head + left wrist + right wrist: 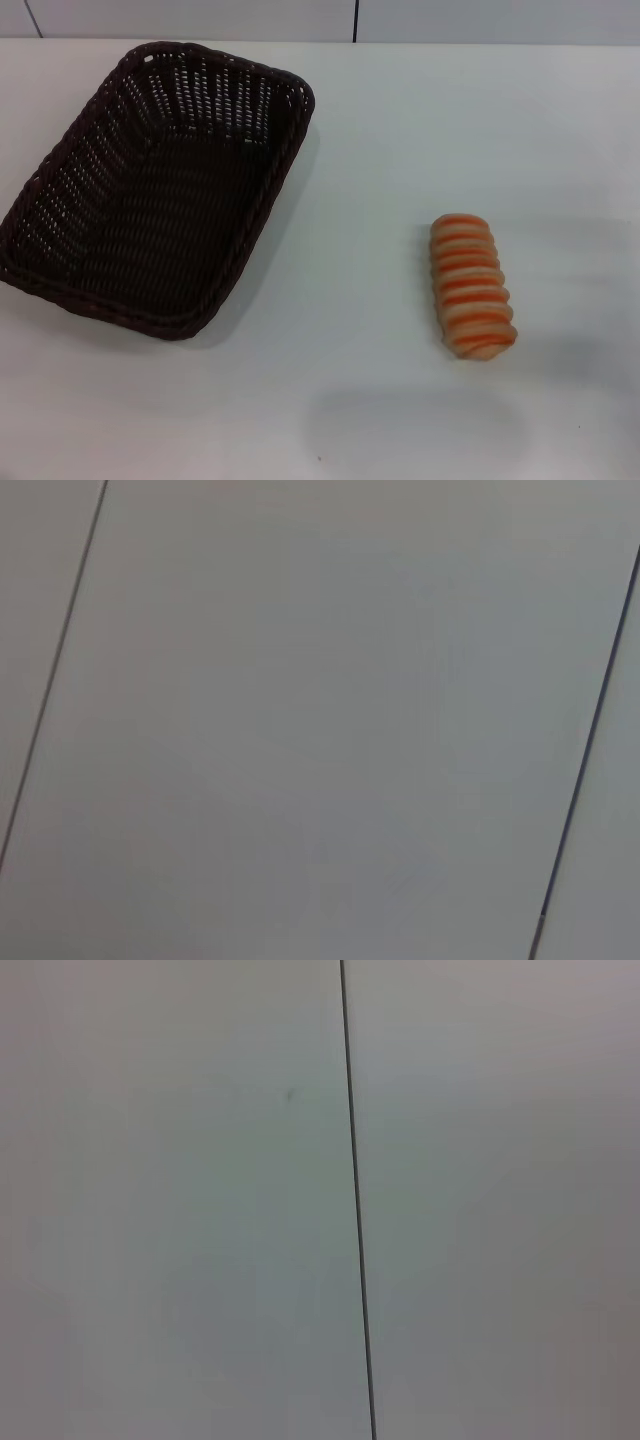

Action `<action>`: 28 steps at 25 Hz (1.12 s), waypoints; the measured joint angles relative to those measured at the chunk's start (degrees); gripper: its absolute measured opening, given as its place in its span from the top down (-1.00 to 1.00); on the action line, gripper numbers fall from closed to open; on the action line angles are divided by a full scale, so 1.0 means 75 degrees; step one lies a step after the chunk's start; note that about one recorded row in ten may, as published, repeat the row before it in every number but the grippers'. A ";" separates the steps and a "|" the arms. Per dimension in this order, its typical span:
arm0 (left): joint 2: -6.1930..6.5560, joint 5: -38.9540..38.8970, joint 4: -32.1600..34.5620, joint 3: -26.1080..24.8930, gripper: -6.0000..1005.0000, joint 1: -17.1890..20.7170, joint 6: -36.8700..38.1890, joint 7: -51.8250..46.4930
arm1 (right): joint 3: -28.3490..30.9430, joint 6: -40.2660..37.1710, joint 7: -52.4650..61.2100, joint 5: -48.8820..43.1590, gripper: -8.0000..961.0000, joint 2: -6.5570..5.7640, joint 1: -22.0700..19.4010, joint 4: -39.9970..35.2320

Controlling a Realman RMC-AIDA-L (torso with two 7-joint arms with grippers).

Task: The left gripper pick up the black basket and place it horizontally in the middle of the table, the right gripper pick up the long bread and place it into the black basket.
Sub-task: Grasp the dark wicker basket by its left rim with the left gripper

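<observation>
Next, my left gripper grabs the black basket at the rim of its long side (50, 165) that is farthest away from the long bread.
The black basket (160, 190) is a large dark woven wicker basket lying on the left of the white table (400, 130), set at a slant with its long side running from near left to far right. It is empty. The long bread (472, 286), tan with orange ridged stripes, lies on the table to the right of the basket, well apart from it. Neither gripper shows in the head view. Both wrist views show only plain grey-white panels with thin dark seams.
A pale wall with dark vertical seams (356, 20) runs along the far edge of the table. A faint shadow (410, 420) falls on the tabletop near the front edge.
</observation>
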 joint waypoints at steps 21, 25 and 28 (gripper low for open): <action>0.0209 0.1393 -0.2771 0.2104 -0.55 0.0725 -0.1520 -0.4623 | 0.0000 -0.0046 0.0012 0.0000 -0.23 0.0017 -0.0075 0.0048; 0.0212 0.2869 -0.4020 0.2133 -0.55 0.0625 -0.1911 -0.6264 | 0.0000 -0.0047 0.0012 0.0000 -0.23 0.0017 -0.0075 0.0047; 0.0179 0.3985 -0.4842 0.2224 -0.54 0.0507 -0.2127 -0.7138 | -0.0001 -0.0049 0.0012 0.0000 -0.23 0.0017 -0.0089 0.0047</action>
